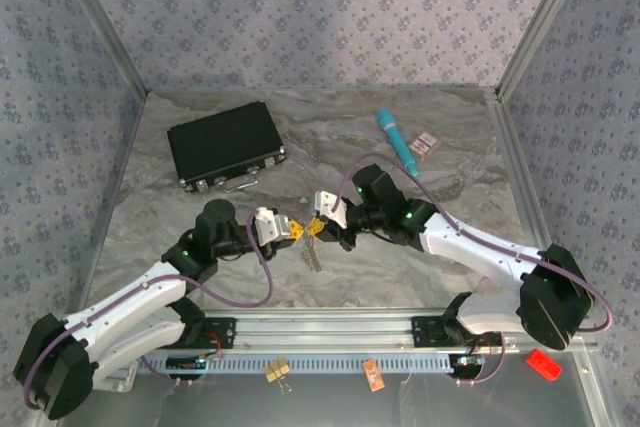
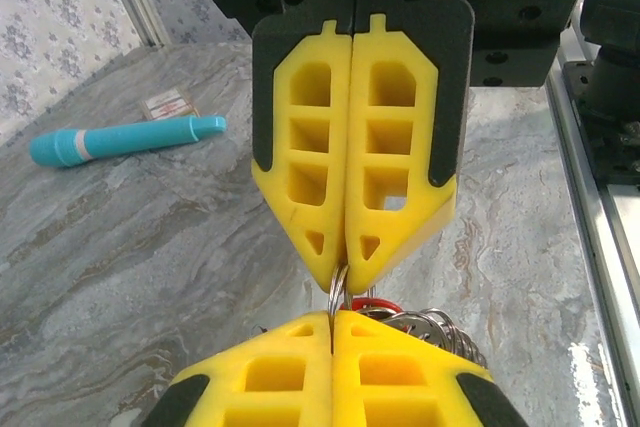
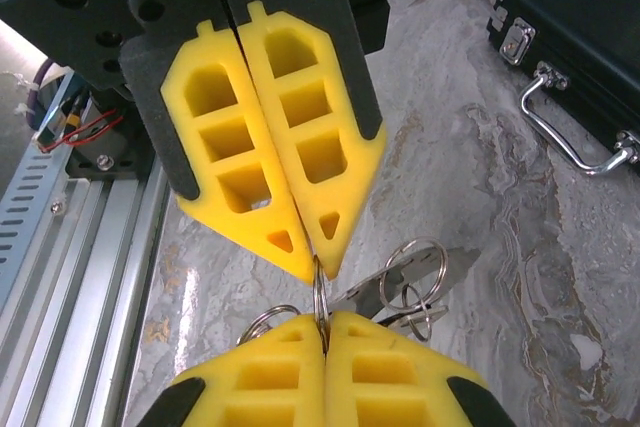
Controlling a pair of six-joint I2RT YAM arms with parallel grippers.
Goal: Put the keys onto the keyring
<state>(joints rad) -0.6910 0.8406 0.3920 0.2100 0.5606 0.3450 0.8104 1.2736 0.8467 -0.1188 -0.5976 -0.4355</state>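
The robot's two grippers both pinch the same keyring while the red loop hangs beside it, so the right gripper should open, back away and take the red loop (image 2: 376, 303).
Above the middle of the marble table, my left gripper (image 1: 287, 230) and right gripper (image 1: 322, 220) meet tip to tip. In the left wrist view my left gripper (image 2: 333, 317) is shut on a thin silvery keyring (image 2: 339, 293), and the right gripper (image 2: 346, 273) pinches the same ring from the far side. The right wrist view shows the right gripper (image 3: 324, 319) shut on the keyring (image 3: 320, 294), with the left gripper (image 3: 318, 269) opposite. Flat metal keys (image 3: 455, 265) (image 1: 316, 255) with small rings hang beside it. They dangle below the grippers. A bunch of rings (image 2: 440, 327) hangs to the right.
A black case (image 1: 226, 145) lies at the back left, its handle towards the grippers. A teal pen-like stick (image 1: 397, 141) and a small card (image 1: 427, 143) lie at the back right. The metal rail (image 1: 330, 330) runs along the near edge.
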